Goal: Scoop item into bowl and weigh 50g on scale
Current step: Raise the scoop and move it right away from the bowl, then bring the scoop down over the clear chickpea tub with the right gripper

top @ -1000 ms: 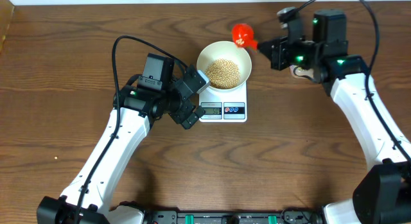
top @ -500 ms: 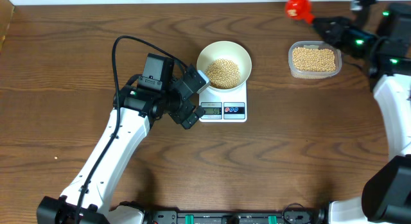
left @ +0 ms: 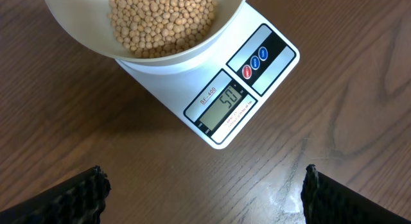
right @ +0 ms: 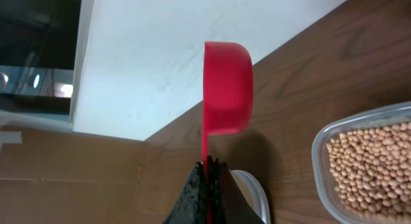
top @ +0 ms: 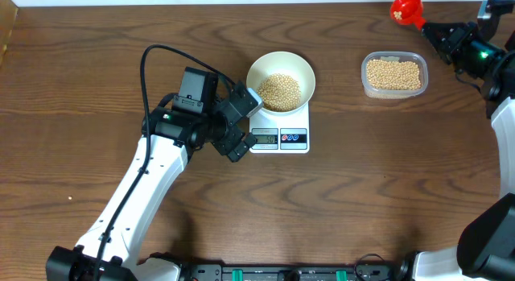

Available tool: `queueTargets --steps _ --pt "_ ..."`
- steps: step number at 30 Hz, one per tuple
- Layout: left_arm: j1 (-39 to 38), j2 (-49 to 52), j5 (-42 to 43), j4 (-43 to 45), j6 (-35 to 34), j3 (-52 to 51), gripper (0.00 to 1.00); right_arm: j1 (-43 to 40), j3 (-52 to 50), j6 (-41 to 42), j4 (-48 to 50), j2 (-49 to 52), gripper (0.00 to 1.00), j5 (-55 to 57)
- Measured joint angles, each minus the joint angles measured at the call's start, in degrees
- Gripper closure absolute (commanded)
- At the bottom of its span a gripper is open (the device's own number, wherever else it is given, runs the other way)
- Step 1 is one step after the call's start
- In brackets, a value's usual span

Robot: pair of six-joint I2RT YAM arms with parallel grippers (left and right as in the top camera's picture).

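Next, my right gripper lets go of the red scoop on the beans (top: 401, 80) close to the front rim of the clear plastic tub.
The white bowl (top: 280, 75) holds tan beans (top: 278, 90) and stands on the white scale (top: 280, 136). In the left wrist view the bowl (left: 154, 54) sits over the scale (left: 218, 108), whose display reads 50. My left gripper (top: 241, 124) is open and empty just left of the scale; its fingers (left: 202, 192) frame bare wood. My right gripper (top: 441, 33) is shut on the handle of a red scoop (top: 406, 7) at the table's far right back edge. The scoop (right: 226, 86) is held on its side and still has a few beans in it; the gripper (right: 209, 166) pinches its handle.
A clear plastic tub (top: 393, 75) of beans stands right of the scale; it also shows in the right wrist view (right: 366, 163). In the right wrist view, the white bowl shows beyond the gripper. A pale wall edge (right: 160, 51) runs behind the table.
My right gripper has carried the red scoop from over the bowl to the right and back, past the tub, to the table's far corner. The left arm has not moved.
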Motion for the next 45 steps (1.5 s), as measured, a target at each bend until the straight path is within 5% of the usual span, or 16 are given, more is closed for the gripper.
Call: queueTargets --steps 15,45 --pt "0.0 0.0 0.0 0.0 0.0 0.0 0.02 0.0 0.3 -10.9 -25.4 0.0 0.99 7.4" --pt "0.0 0.0 0.0 0.0 0.0 0.0 0.02 20.6 0.3 -26.8 -25.6 0.0 0.99 53.5"
